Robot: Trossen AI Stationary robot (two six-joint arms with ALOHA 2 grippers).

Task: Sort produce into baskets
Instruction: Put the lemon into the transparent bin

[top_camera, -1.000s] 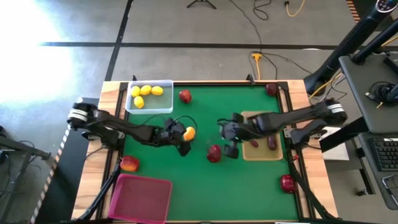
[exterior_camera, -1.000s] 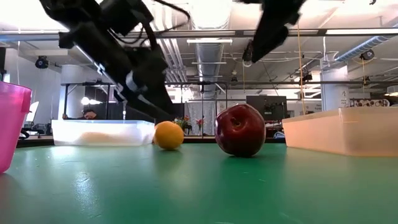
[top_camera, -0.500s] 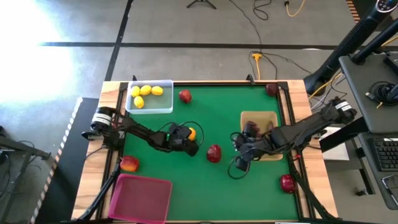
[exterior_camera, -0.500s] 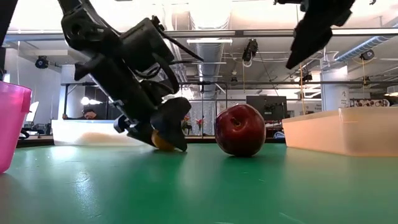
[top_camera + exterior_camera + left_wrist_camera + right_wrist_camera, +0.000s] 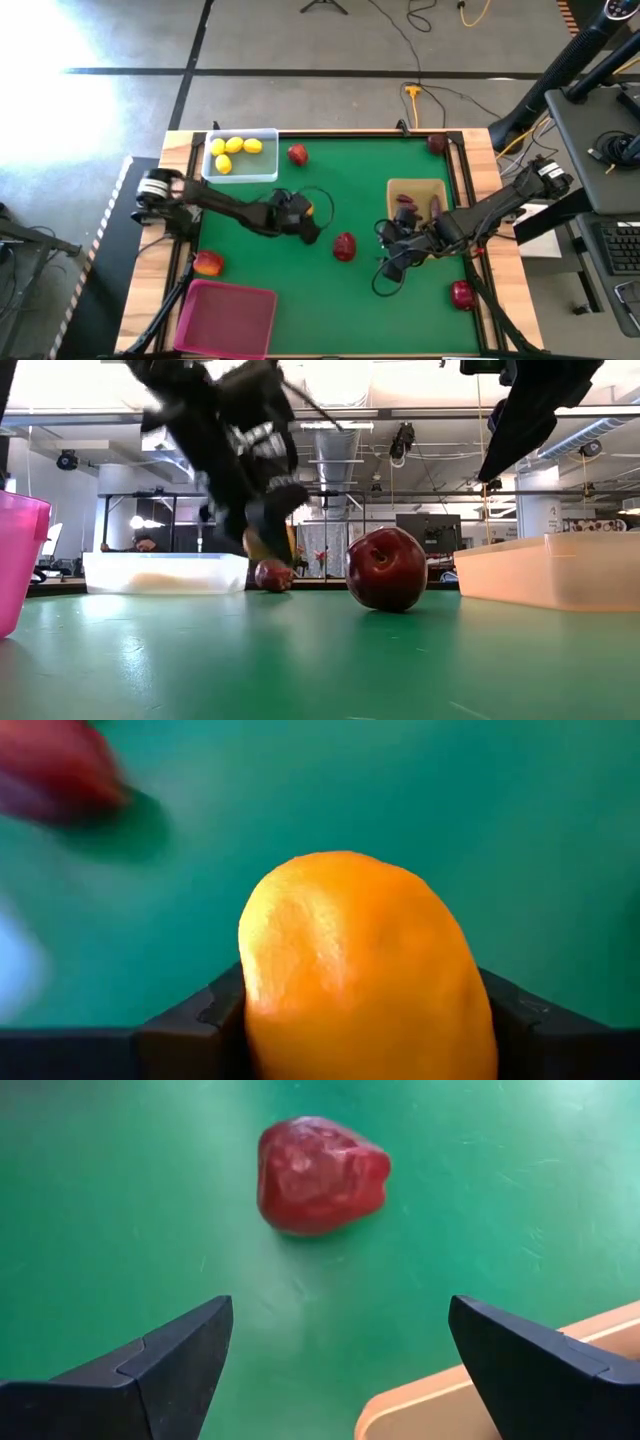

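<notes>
Next, my left gripper releases the orange-yellow lemon on the clear bin's bottom beside the nearest lemon [image 5: 238, 161] there.
My left gripper [image 5: 306, 214] is shut on an orange-yellow lemon at the table's middle, held above the green mat in the low view [image 5: 264, 546]. My right gripper [image 5: 392, 256] is open and empty, just right of a dark red fruit [image 5: 344, 246] that rests on the mat; this fruit also shows in the right wrist view [image 5: 320, 1175]. The clear bin [image 5: 262, 170] at far left holds several lemons. The tan tray [image 5: 420, 188] holds dark purple pieces. The magenta bin [image 5: 225, 318] stands at the near left. My left gripper pinches the orange-yellow lemon between its two fingers [image 5: 190, 1020], one on each of its opposite sides [image 5: 262, 1010]. The fingers come slanting down from the table's left. The orange-yellow lemon is lifted clear of the mat.
More red fruits lie at the far middle [image 5: 297, 154], the far right corner [image 5: 437, 143] and the near right [image 5: 461, 294]. A red-orange fruit [image 5: 208, 263] lies at the left edge. The tan tray's corner [image 5: 480, 1390] is close beside my right gripper.
My left gripper has come down around the orange-yellow lemon, taken hold of it and lifted it clear of the mat. My right gripper has moved from the tray's left side toward the table's near edge.
</notes>
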